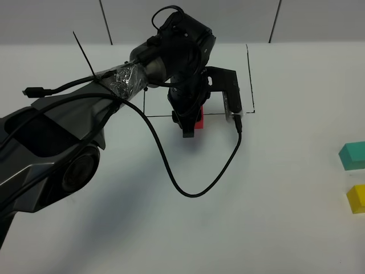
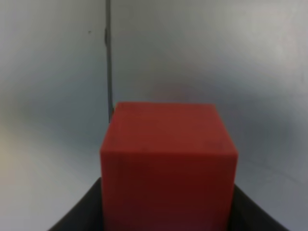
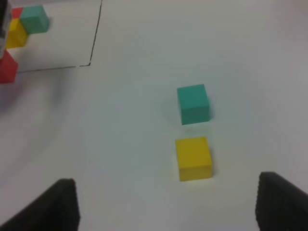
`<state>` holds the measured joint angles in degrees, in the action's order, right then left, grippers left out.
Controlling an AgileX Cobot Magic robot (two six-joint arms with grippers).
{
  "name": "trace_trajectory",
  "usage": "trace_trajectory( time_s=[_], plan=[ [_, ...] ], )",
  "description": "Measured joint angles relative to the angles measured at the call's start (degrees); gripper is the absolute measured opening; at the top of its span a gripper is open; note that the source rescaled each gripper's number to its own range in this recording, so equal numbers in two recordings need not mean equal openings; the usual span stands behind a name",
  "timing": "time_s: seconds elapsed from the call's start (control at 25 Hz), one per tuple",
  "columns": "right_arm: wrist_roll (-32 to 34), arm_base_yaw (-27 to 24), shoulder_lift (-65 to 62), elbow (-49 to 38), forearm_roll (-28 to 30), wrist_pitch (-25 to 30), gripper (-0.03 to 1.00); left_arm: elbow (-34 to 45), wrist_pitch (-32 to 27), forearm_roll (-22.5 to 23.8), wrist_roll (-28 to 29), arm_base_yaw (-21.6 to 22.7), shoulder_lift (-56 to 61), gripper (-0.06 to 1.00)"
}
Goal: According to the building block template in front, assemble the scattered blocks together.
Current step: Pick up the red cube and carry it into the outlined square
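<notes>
I will set the red cube on the table (image 1: 197, 126) just before the black outline's front line, using my left gripper. The red cube is now low over that line.
My left gripper (image 1: 190, 123) reaches to the middle of the table and is shut on the red cube (image 1: 199, 118), low over the front line of the black outline (image 1: 250, 74). In the left wrist view the red cube (image 2: 168, 163) fills the gap between the dark fingers (image 2: 79, 216). The template cluster (image 3: 24, 24) of red, teal and yellow cubes shows only in the right wrist view; the arm hides it in the high view. The loose teal cube (image 1: 353, 155) (image 3: 193, 103) and yellow cube (image 1: 357, 198) (image 3: 193, 158) lie one behind the other at the far right. My right gripper (image 3: 166, 185) is open and empty, short of the yellow cube.
A black cable (image 1: 188, 182) hangs from the left arm in a loop over the table's middle. The left arm's grey body (image 1: 57, 148) covers the left side. The black outline's line (image 2: 109, 62) runs past the red cube.
</notes>
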<state>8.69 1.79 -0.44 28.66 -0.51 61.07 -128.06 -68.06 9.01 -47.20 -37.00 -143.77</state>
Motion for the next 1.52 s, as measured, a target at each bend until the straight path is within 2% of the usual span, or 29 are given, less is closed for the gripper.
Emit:
trace_trajectory(
  time_s=[0.24,0.52,1.32,1.4,1.52],
  plan=[
    [0.00,0.00,0.00,0.00,0.00,0.00,0.56,-0.13,0.00,-0.13,-1.65,0.00,-0.33,0.01],
    [0.00,0.00,0.00,0.00,0.00,0.00,0.56,-0.48,0.00,-2.91,-2.06,0.00,-2.49,0.01],
    [0.00,0.00,0.00,0.00,0.00,0.00,0.56,-0.48,0.00,-3.28,-3.89,0.00,-2.49,0.02],
    [0.00,0.00,0.00,0.00,0.00,0.00,0.56,-0.48,0.00,-3.40,-3.95,0.00,-2.49,0.09],
    [0.00,0.00,0.00,0.00,0.00,0.00,0.56,-0.48,0.00,-3.42,-3.80,0.00,-2.02,0.39]
  ],
)
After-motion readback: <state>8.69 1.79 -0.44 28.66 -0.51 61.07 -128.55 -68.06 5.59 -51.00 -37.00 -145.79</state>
